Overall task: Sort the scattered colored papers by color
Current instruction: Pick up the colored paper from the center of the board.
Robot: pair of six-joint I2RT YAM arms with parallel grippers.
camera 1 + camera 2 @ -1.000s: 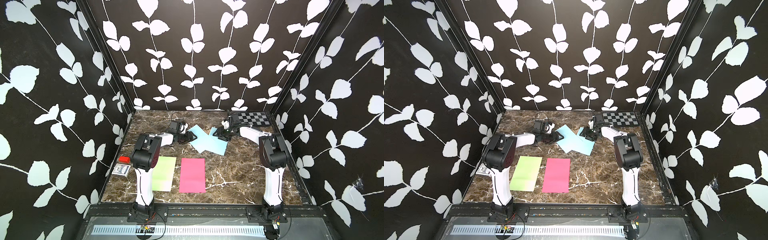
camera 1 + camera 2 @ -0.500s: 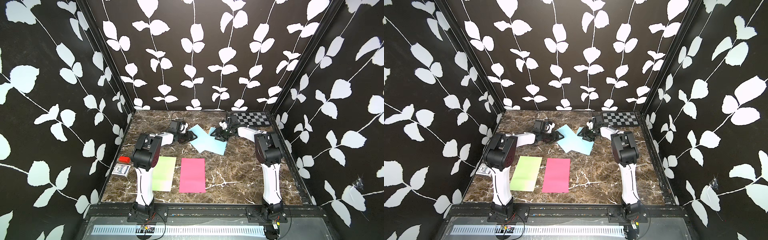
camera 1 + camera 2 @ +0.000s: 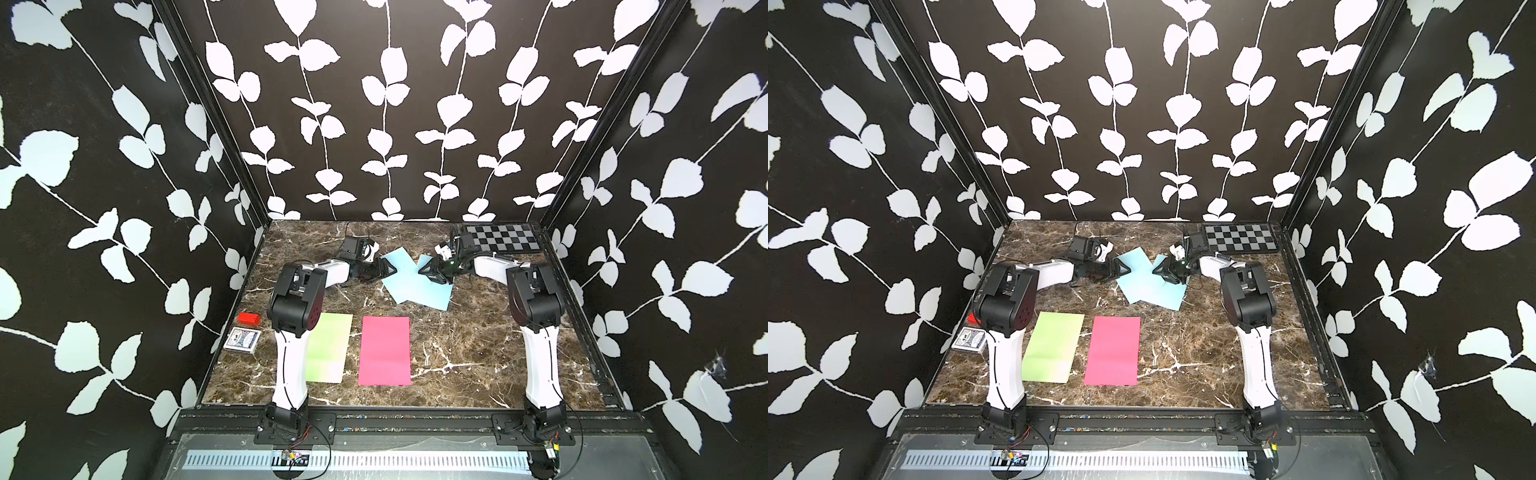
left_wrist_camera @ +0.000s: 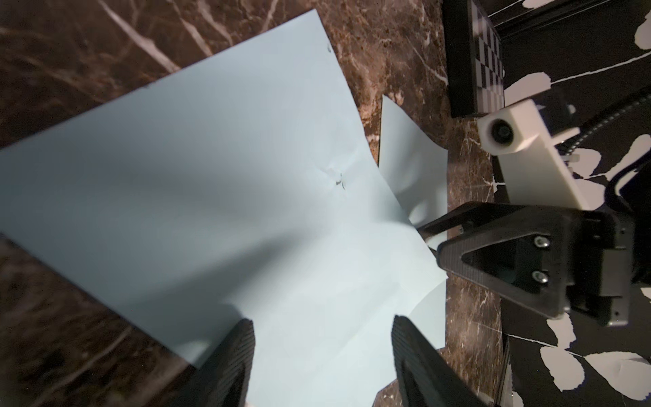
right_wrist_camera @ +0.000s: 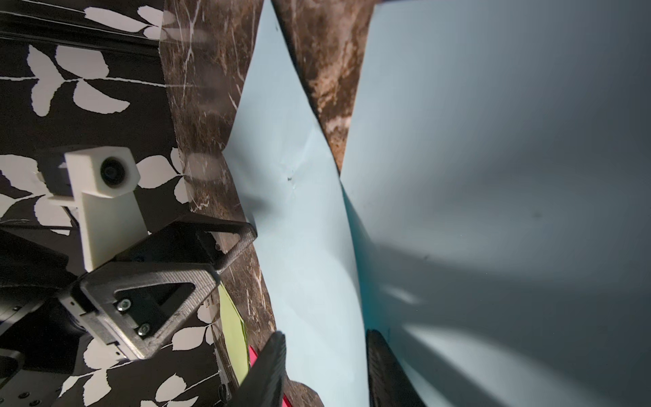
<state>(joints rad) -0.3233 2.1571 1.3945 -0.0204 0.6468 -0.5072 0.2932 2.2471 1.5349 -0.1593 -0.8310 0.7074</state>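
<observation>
The upper light blue paper should be grabbed next by my left gripper by its long edge (image 3: 387,279) (image 4: 196,363) opposite my right gripper.
Two overlapping light blue papers (image 3: 415,284) (image 3: 1150,284) lie crossed at the back middle of the table. My left gripper (image 3: 388,268) (image 4: 322,338) is open at their left edge, and a blue sheet (image 4: 211,176) spans the gap between its fingers. My right gripper (image 3: 430,272) (image 5: 326,352) faces it from the right, open with narrowed jaws, one blue sheet (image 5: 299,229) between them and the other (image 5: 493,158) curling up beside it. A light green paper (image 3: 328,349) (image 3: 1052,349) and a hot pink paper (image 3: 384,351) (image 3: 1113,351) lie flat side by side near the front.
A checkerboard panel (image 3: 503,237) (image 3: 1241,239) sits in the back right corner, just behind the right arm. A small red block (image 3: 248,319) and a patterned card box (image 3: 242,340) rest by the left wall. Patterned walls close in three sides.
The right gripper's jaws have narrowed and it has edged left onto the blue papers, nudging them. The left gripper has hardly moved.
</observation>
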